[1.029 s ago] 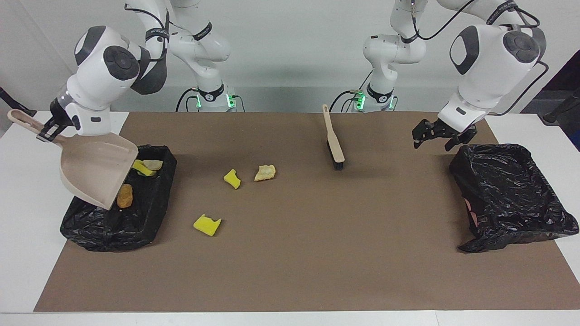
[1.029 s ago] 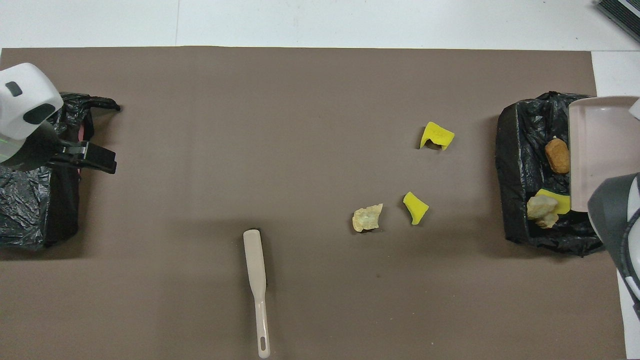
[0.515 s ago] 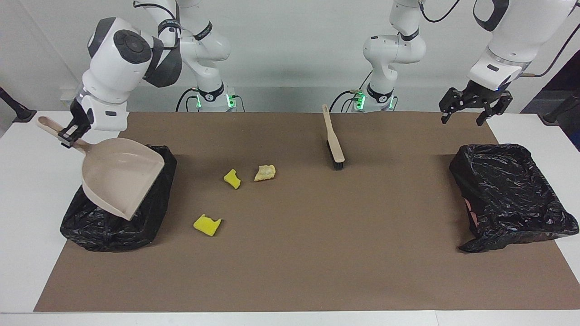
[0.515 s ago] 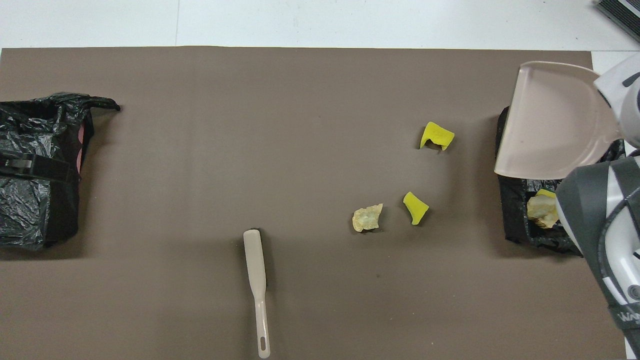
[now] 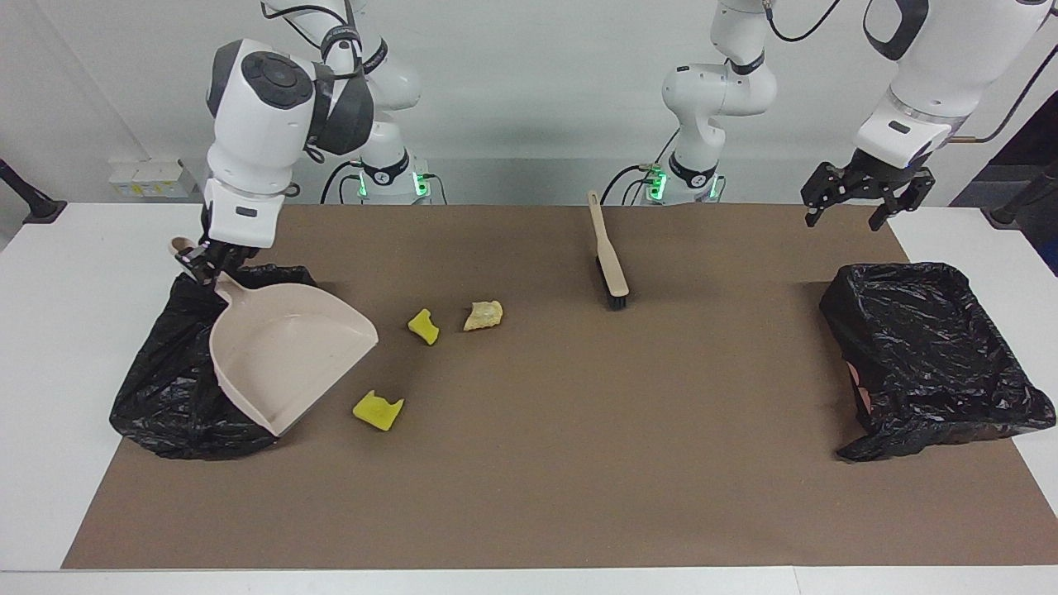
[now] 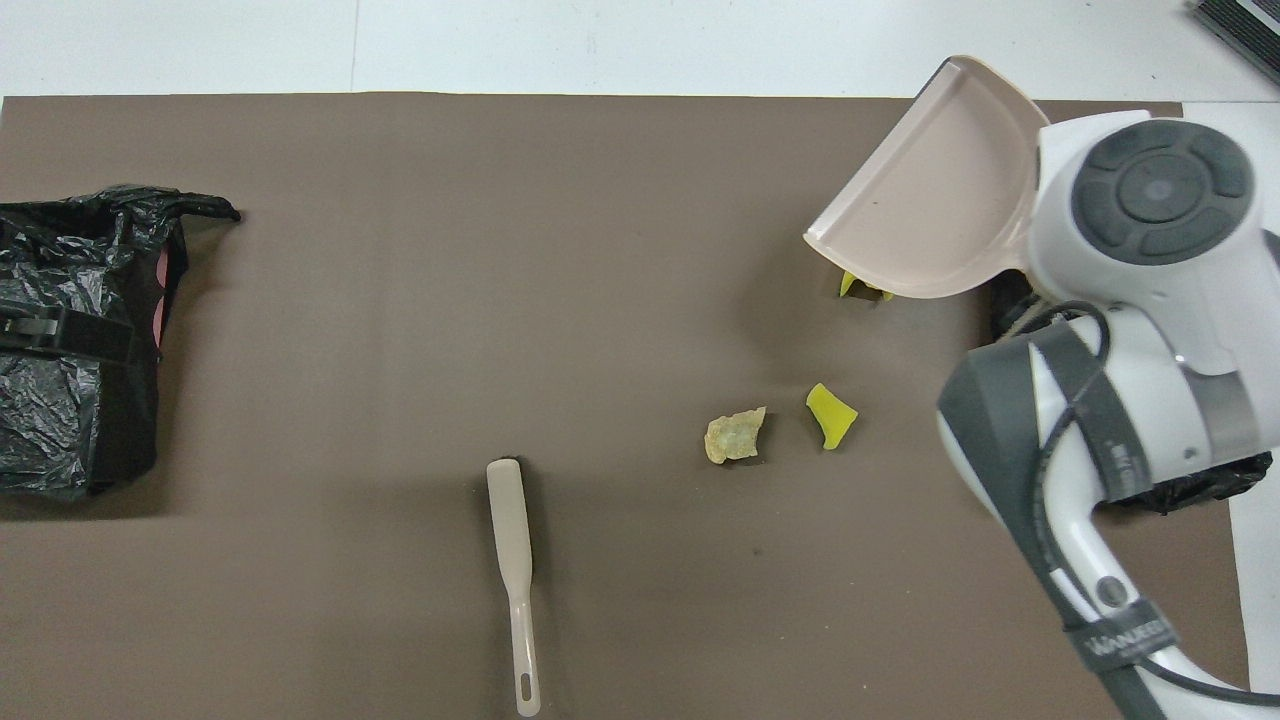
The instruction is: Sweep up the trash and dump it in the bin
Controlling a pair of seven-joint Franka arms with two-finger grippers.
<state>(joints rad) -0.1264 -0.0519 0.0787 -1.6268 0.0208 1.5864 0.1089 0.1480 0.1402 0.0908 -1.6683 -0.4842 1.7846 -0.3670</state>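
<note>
Next, I set the beige dustpan down with my right gripper on the bare brown mat (image 6: 555, 276) beyond the beige brush's head.
My right gripper (image 5: 198, 263) is shut on the handle of the beige dustpan (image 5: 285, 351), which hangs tilted over the inner edge of the black-lined bin (image 5: 157, 397); from above the dustpan (image 6: 935, 200) covers most of one yellow scrap (image 6: 860, 288). Three pieces of trash lie on the brown mat: a yellow chunk (image 5: 378, 410) beside the pan's lip, another yellow chunk (image 5: 423, 326) and a tan lump (image 5: 483, 315). What is inside the bin is hidden. My left gripper (image 5: 860, 202) hangs open and empty in the air, over the black-lined bin at the left arm's end.
The beige brush (image 5: 607, 252) with black bristles lies on the mat near the robots, its handle toward them. A second black-lined bin (image 5: 934, 355) stands at the left arm's end. The brown mat (image 5: 579, 463) covers most of the white table.
My right arm has swung the dustpan off the bin toward the middle of the mat, and it now hides the bin's scraps. My left gripper rose off the second bin, then held still.
</note>
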